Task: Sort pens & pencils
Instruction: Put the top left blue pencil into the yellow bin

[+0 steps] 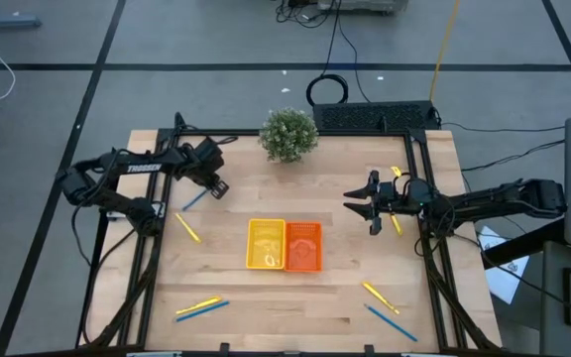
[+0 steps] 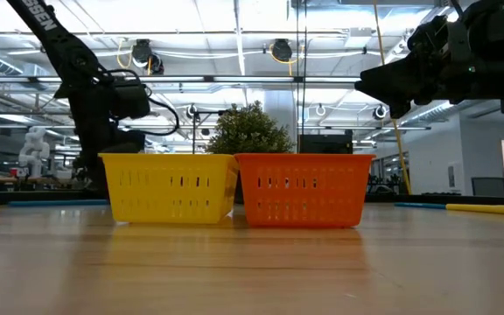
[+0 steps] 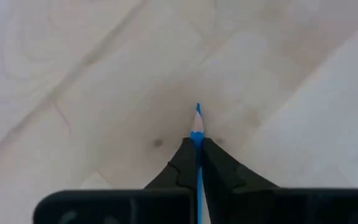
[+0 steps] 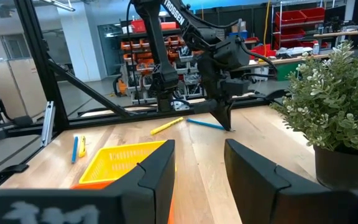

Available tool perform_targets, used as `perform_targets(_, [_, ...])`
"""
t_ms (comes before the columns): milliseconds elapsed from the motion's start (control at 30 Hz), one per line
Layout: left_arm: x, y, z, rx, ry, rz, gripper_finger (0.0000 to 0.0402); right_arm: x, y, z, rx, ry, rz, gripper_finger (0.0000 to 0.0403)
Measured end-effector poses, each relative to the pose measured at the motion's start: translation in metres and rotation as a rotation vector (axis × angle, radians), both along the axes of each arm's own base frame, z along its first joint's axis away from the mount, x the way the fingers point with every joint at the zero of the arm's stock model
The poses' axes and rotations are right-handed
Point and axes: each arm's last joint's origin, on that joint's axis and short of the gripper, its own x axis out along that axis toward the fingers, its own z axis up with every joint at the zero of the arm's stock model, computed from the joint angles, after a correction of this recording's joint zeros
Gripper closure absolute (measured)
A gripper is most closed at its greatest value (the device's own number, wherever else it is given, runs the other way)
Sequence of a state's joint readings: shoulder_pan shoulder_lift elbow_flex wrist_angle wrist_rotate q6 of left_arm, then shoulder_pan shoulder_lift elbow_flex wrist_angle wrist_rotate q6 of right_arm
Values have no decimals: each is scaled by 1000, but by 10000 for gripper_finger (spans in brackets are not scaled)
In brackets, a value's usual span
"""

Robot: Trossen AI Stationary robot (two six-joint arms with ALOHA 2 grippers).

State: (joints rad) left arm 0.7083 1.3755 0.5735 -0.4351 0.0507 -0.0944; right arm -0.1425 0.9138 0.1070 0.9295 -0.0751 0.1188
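The blue pencil's point pokes past the fingers of my left gripper, which pinches it behind the point, so I will open, shift forward and pinch the pencil's very end (image 3: 198, 109).
My left gripper (image 1: 218, 188) stands at the table's far left, pointing down, shut on a blue pencil (image 1: 194, 200). A yellow pencil (image 1: 187, 227) lies on the wood just nearer. The yellow tray (image 1: 266, 244) and the orange tray (image 1: 303, 246) stand side by side mid-table. A yellow and a blue stick (image 1: 198, 307) lie near the front left, and two more (image 1: 385, 307) near the front right. My right gripper (image 1: 370, 208) hangs open above the table's right side with nothing between its fingers (image 4: 157, 168). My left gripper pinches the blue pencil's pointed end (image 3: 197, 127) between its two fingers, and the tip (image 3: 197, 112) pokes out past them. The fingers come from above, slanting down. The pencil's other end (image 4: 191, 121) stays low at the wood; whether it rests there I cannot tell.
A potted plant (image 1: 288, 134) stands at the far edge, mid-table. Yellow pencils (image 1: 397, 220) lie under and beside the right arm. A black metal frame (image 1: 434, 248) runs along both table sides. Bare wood (image 1: 295, 307) lies in front of the trays.
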Motion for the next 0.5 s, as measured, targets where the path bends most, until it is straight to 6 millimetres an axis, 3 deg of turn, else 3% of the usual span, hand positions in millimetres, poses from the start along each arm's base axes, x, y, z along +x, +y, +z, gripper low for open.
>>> perform_targets(267, [-1,-9,19,20,-96,-39,398,0,0,0,0,0,0,275])
perform_targets(500, [9,-14,24,74,-144,-82,390,0,0,0,0,0,1,275])
